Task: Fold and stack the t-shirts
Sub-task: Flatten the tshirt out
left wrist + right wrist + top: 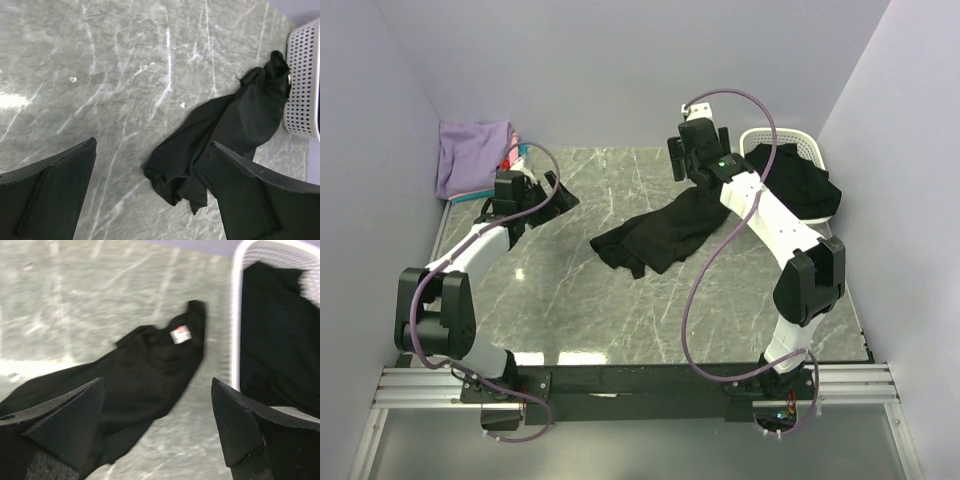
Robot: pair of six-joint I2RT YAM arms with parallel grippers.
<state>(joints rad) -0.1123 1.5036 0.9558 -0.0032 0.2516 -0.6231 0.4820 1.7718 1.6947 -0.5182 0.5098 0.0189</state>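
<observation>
Next, I close my right gripper on the long edge point(681, 200) point(120, 356) of the loose black t-shirt that faces the back wall, near its white neck label.
A loose black t-shirt point(660, 235) point(220, 135) point(145, 375) lies crumpled and stretched out on the marble table, its white neck label point(180, 334) showing. A second black t-shirt point(802, 185) point(275, 330) spills over the white basket point(790, 137) point(305, 85) point(235, 315). Folded lavender t-shirts point(470, 155) sit stacked at the back left, with pink and teal edges beneath. My right gripper point(686, 165) point(157, 382) hangs open above the loose shirt's basket end, holding nothing. My left gripper point(558, 198) point(154, 144) is open, apart from the shirt's left end.
Lavender walls close in the table on the left, back and right. The basket stands in the back right corner. The right arm's cable point(705, 270) loops over the table's right half. Bare marble point(570, 300) lies in front of the shirt.
</observation>
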